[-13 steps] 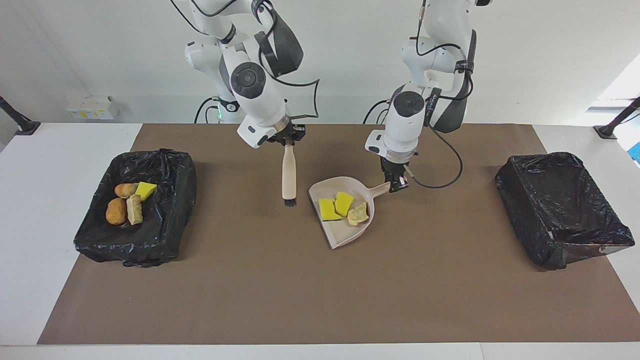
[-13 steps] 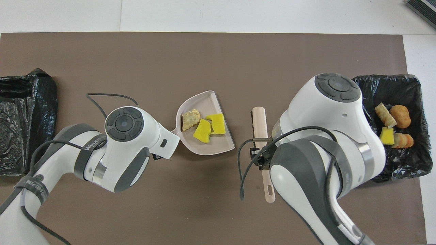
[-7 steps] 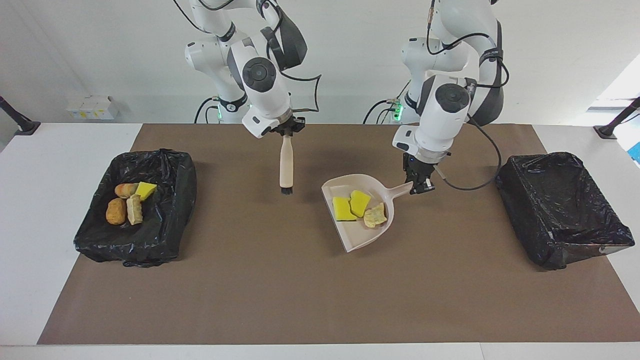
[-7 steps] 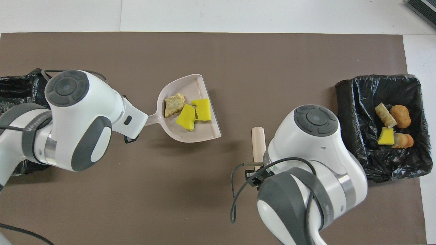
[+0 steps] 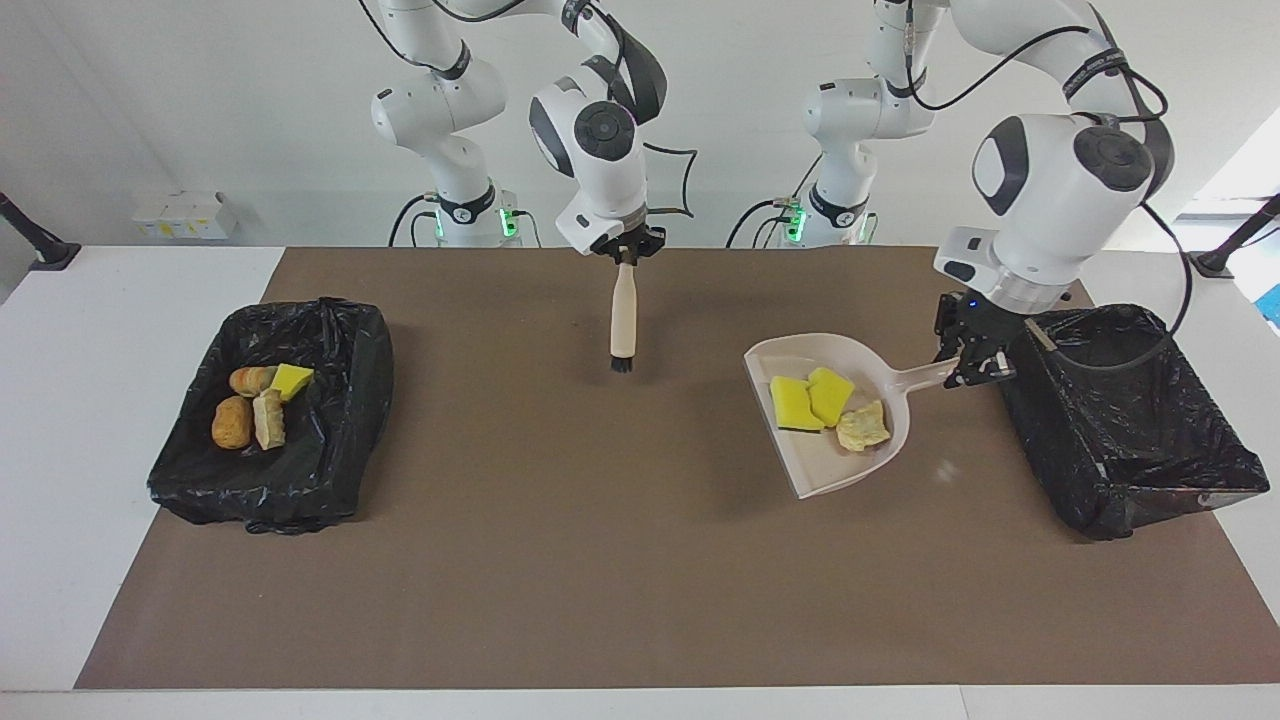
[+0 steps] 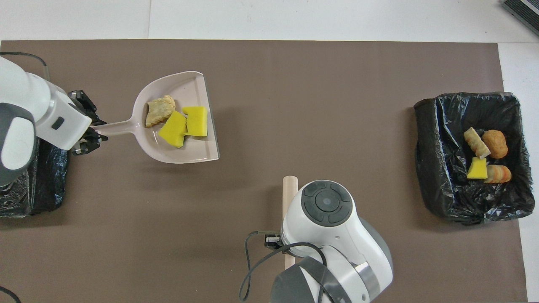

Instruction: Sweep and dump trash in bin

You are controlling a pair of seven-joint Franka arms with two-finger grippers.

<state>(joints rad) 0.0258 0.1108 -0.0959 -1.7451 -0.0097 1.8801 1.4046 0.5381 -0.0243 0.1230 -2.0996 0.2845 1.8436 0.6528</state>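
Note:
My right gripper has the brush, which hangs over the mat's middle now. It will let go of it on the brown mat about midway (image 6: 273,235) between the black-lined bins.
My left gripper (image 5: 968,365) (image 6: 90,134) is shut on the handle of the beige dustpan (image 5: 830,470) (image 6: 177,153). It holds the pan level above the mat, beside the black-lined bin (image 5: 1120,420) (image 6: 25,198) at the left arm's end. In the pan lie three pieces of trash: two yellow sponge chunks (image 5: 795,403) (image 6: 173,128) and a tan lump (image 5: 862,428) (image 6: 158,111). My right gripper (image 5: 625,258) is shut on the top of the brush (image 5: 622,320) (image 6: 289,189). The brush hangs bristles down over the mat's middle.
A second black-lined bin (image 5: 330,470) (image 6: 442,139) at the right arm's end holds several scraps (image 5: 250,405) (image 6: 484,155), yellow and orange-brown. The brown mat (image 5: 600,560) covers the table between the bins.
The left arm has carried the loaded dustpan sideways from the mat's middle to beside the bin at its own end. The right arm has lowered the brush and drawn it back toward the robots.

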